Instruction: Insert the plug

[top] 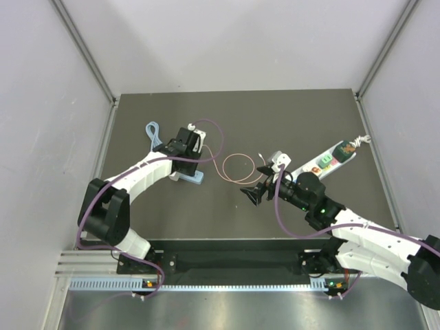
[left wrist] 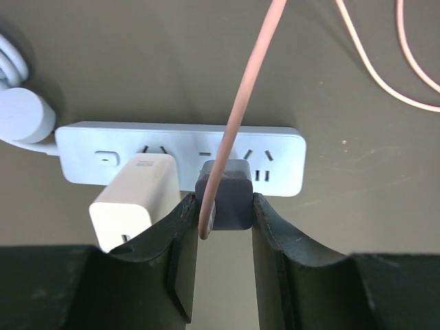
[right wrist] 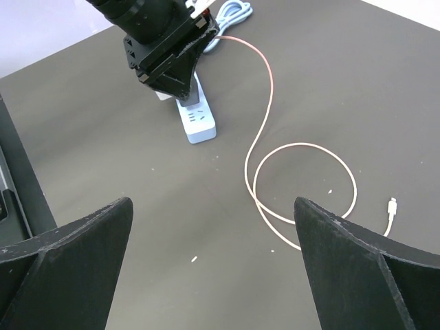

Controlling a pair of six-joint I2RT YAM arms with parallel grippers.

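Note:
Next, my left gripper lets go of the dark grey plug in the white power strip's middle socket (top: 185, 172) (left wrist: 207, 161), next to the white cube adapter.
In the left wrist view my left gripper (left wrist: 223, 206) is shut on the dark grey plug (left wrist: 227, 199), one finger on each side of its head. The plug sits against the middle of the white power strip (left wrist: 289, 155); I cannot see its prongs. Its pink cable (left wrist: 251, 82) runs up and away, then loops on the table (top: 237, 168), ending in a white tip (right wrist: 392, 206). In the top view the left gripper (top: 184, 161) is over the strip (top: 196, 179). My right gripper (right wrist: 213, 227) is open and empty, above the table near the cable loop (right wrist: 302, 185).
A white cube adapter (left wrist: 134, 199) sits in the strip just left of the plug. A white plug with a light-blue cable (left wrist: 24, 117) joins the strip's left end. A second power strip (top: 330, 160) with coloured parts lies at the right, near the right arm.

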